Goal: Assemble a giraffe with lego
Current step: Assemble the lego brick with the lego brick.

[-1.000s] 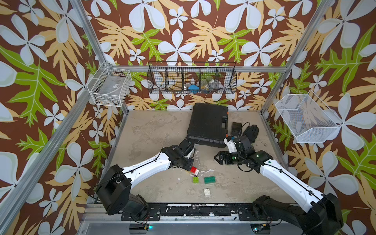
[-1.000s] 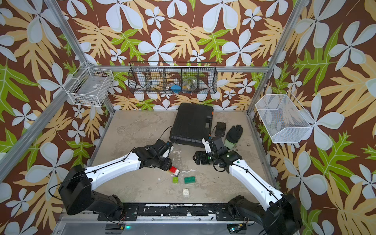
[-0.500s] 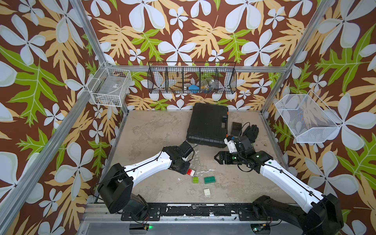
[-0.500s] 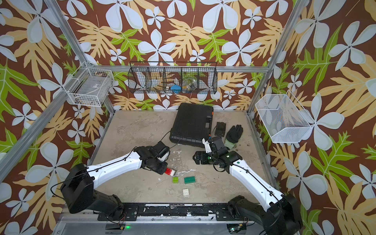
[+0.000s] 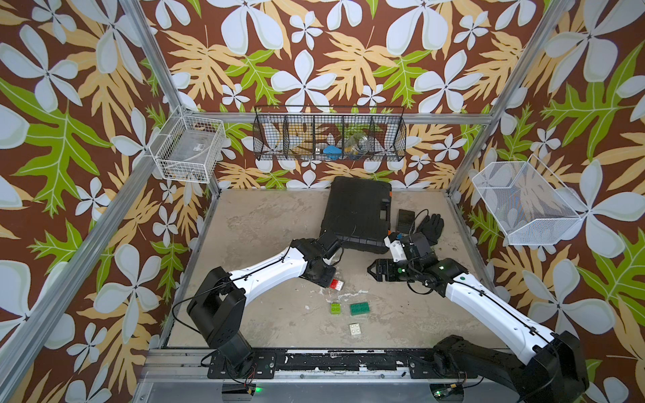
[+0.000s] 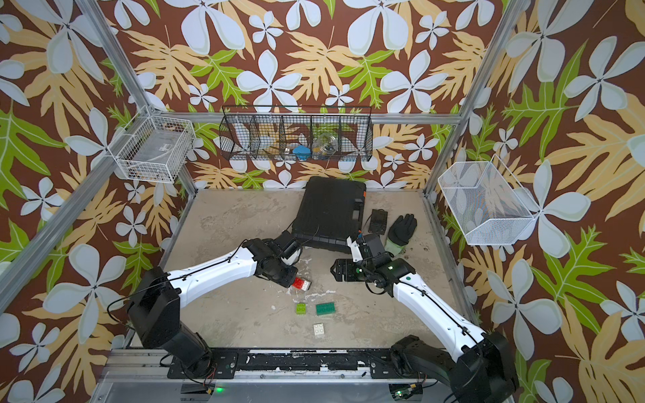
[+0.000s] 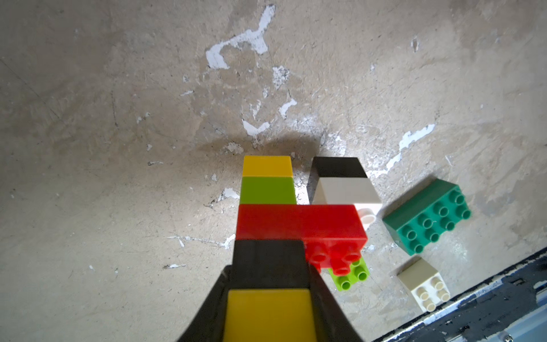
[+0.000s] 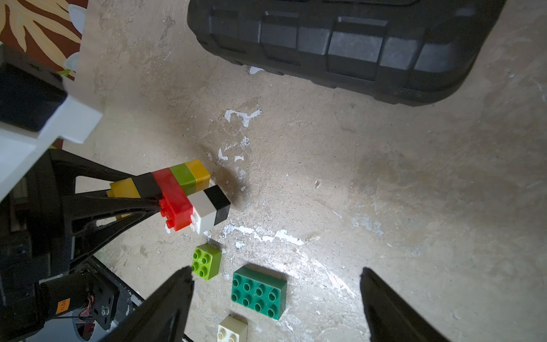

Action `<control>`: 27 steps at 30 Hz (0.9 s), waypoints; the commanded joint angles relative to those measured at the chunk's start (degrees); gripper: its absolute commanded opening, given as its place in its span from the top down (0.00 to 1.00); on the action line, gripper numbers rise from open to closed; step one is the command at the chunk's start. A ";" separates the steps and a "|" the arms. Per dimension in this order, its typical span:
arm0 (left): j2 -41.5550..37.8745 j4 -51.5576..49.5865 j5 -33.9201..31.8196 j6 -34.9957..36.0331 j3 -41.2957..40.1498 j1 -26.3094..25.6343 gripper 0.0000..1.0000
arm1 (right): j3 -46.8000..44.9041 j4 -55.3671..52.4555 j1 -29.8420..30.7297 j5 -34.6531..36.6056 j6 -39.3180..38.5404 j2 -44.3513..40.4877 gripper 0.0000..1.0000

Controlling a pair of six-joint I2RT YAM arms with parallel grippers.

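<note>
My left gripper is going to let go of the giraffe, now held low over the floor, on the floor (image 5: 317, 295) (image 7: 268, 252) beside the lime square, opposite the dark green long brick.
The giraffe (image 7: 299, 222) is a partial stack: a red body brick, one lime and yellow leg, one white and black leg, and a black and yellow neck. My left gripper (image 7: 268, 268) is shut on the neck and holds the stack low over the floor, legs pointing away from the wrist. In both top views only its red and white end (image 5: 335, 283) (image 6: 302, 283) shows past the left gripper (image 5: 326, 279). Loose lego lie near the front: a lime square (image 5: 335, 308), a dark green long brick (image 5: 359, 308) and a white square (image 5: 355, 329). My right gripper (image 8: 276, 269) (image 5: 371, 270) hangs open above them, empty.
A large black case (image 5: 357, 213) lies at the back, with a small black box (image 5: 406, 220) and a black glove (image 5: 431, 226) to its right. Wire baskets hang on the back and side walls. The metal front rail (image 5: 314, 363) runs just in front of the white brick.
My left gripper has carried the stack a little away from the front edge, and its arm has shifted. The right arm and the loose bricks have not moved.
</note>
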 commanded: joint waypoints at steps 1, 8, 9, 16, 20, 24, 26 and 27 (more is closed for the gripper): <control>1.37 -2.44 -0.16 1.03 1.67 -0.01 0.67 | -0.11 0.63 -0.31 0.37 -0.73 -0.30 0.10; 3.93 -8.51 -1.08 1.24 6.84 0.02 0.71 | -0.57 0.88 -0.58 0.01 -1.09 -0.95 0.10; 3.36 -8.81 -1.41 0.65 6.43 0.04 0.71 | -0.75 1.17 -0.57 0.01 -1.10 -1.17 0.09; 1.05 -13.39 2.71 -5.03 5.21 -0.71 0.72 | -3.24 4.66 -0.41 0.56 -1.52 -2.49 0.09; 2.09 -19.01 0.06 -5.97 8.05 -0.72 0.72 | -4.17 8.22 -0.26 -0.58 -1.43 -2.42 0.10; 3.07 -22.80 -0.90 -6.85 9.02 -0.72 0.73 | -4.68 11.10 0.22 -1.91 -0.70 -2.06 0.10; 3.47 -23.52 -1.82 -7.15 7.85 -0.71 0.74 | -5.09 12.10 0.31 -2.64 -0.42 -2.44 0.10; 3.71 -23.60 -2.16 -7.17 7.22 -0.71 0.75 | -5.34 12.43 0.31 -2.92 -0.31 -2.73 0.10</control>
